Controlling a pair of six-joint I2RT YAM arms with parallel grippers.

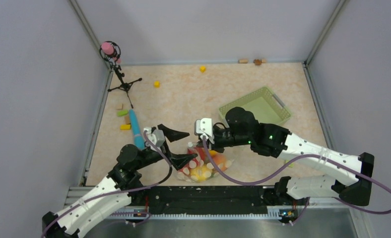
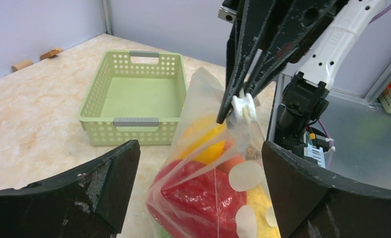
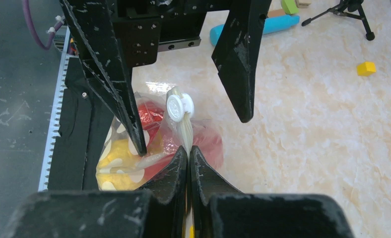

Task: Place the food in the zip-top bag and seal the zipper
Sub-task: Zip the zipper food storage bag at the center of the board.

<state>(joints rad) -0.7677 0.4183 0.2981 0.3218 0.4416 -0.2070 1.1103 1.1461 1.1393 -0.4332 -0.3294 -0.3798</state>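
Note:
Next, I pinch the zipper's loose end (image 3: 174, 91) with my left gripper, as my right gripper holds the zipper behind the white slider, before my right gripper takes the slider.
The dotted clear zip-top bag (image 1: 203, 166) stands near the table's front edge with the food inside: a red piece (image 2: 203, 198), yellow pieces (image 2: 208, 139) and an orange one. My right gripper (image 3: 188, 151) is shut on the zipper (image 3: 186, 131) at the bag's top edge, just behind a white slider tab (image 3: 178, 105), and holds the mouth up. It reaches down from above in the left wrist view (image 2: 235, 106). My left gripper (image 2: 201, 153) is open, with its jaws on either side of the bag and not touching it. From above the left gripper (image 1: 181, 146) sits left of the bag.
The pale green basket (image 1: 255, 106) stands behind the right arm; it looks empty in the left wrist view (image 2: 134, 94). A blue cylinder (image 1: 136, 130), small coloured blocks (image 1: 124, 119), two yellow cubes (image 1: 157, 84) and a small tripod (image 1: 121, 79) lie at the back left.

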